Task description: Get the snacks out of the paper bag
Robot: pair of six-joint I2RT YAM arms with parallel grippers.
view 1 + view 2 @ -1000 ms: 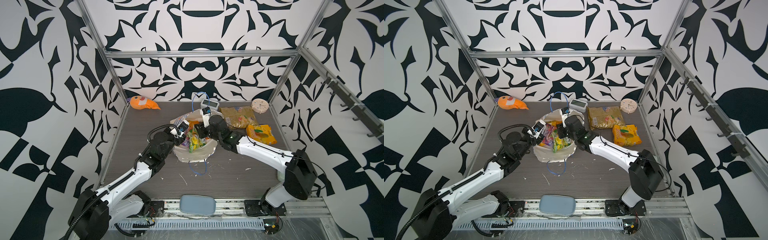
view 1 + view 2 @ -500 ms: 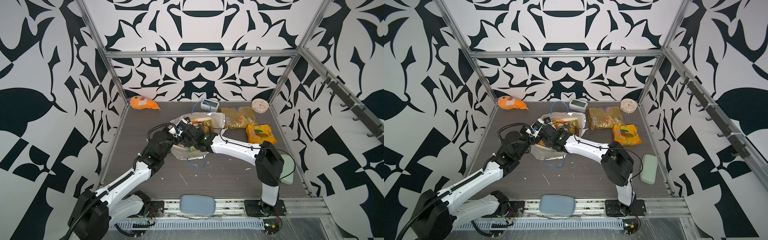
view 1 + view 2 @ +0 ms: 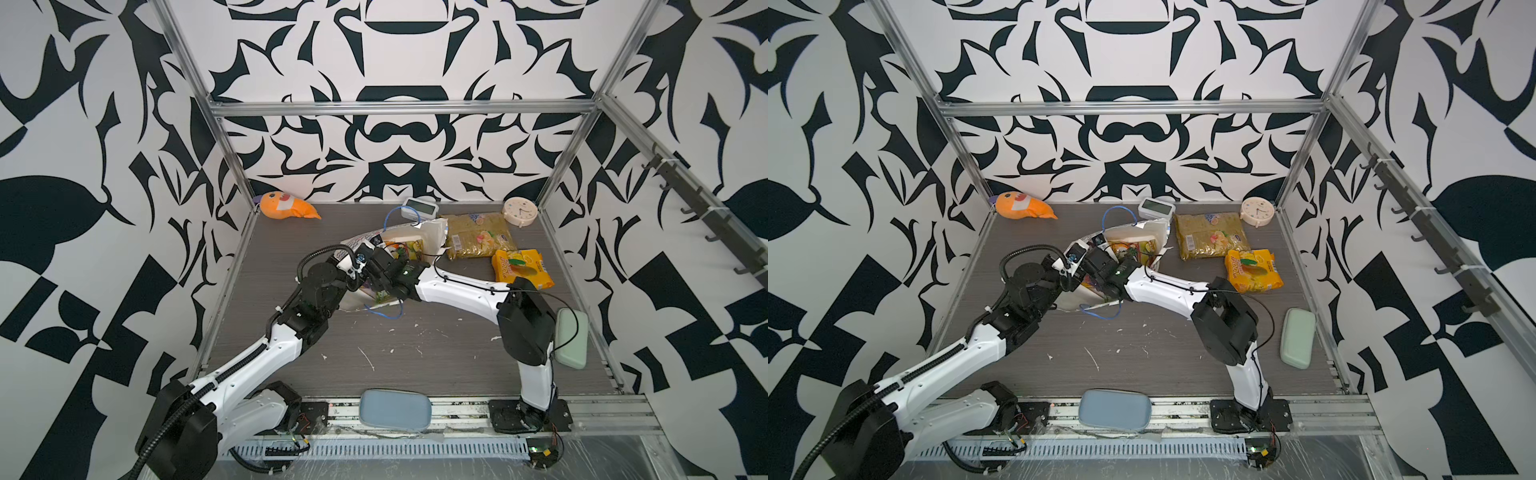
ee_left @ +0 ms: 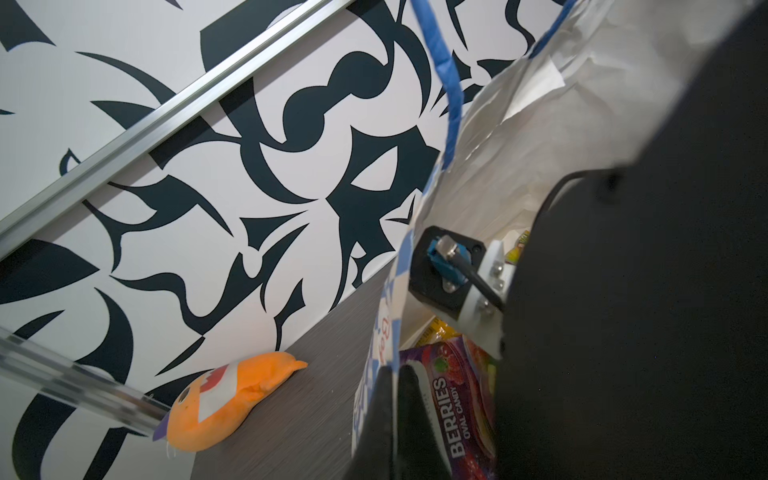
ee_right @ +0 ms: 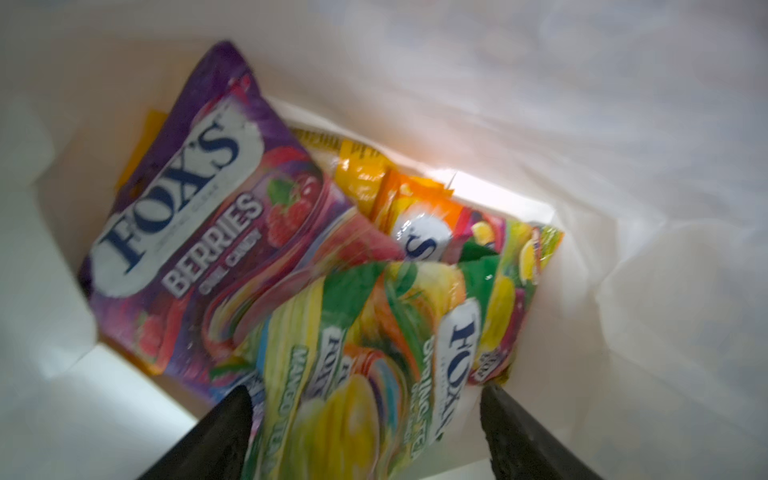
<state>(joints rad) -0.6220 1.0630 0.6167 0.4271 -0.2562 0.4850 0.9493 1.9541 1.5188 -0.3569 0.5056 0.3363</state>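
The middle of the green-yellow snack packet (image 3: 383,293) (image 5: 360,408), which is next to the purple FOX'S packet in the paper bag, will be gripped by my right gripper.
The paper bag (image 3: 432,232) (image 3: 1154,232) leans over mid-table with its mouth up. My left gripper (image 4: 399,415) (image 3: 360,279) is shut on the paper bag's checkered rim. My right gripper (image 5: 365,399) (image 3: 384,272) is inside the bag and open; its fingers straddle a green-yellow snack packet (image 5: 353,353) without closing on it. A purple FOX'S packet (image 5: 199,232) (image 4: 457,407) and an orange one (image 5: 419,216) lie deeper inside. An olive-gold packet (image 3: 476,235) (image 3: 1210,237) and a yellow-orange mango packet (image 3: 521,268) (image 3: 1252,270) lie on the table to the bag's right.
An orange plush toy (image 3: 286,206) (image 4: 224,399) lies at the back left. A white digital clock (image 3: 419,208) and a round alarm clock (image 3: 519,212) stand at the back wall. A green case (image 3: 571,338) lies at the right edge and a blue case (image 3: 395,409) on the front rail.
My right gripper has opened wide and gone from the bag's mouth down into it. Its arm has folded lower, uncovering the green case. The left gripper still holds the rim.
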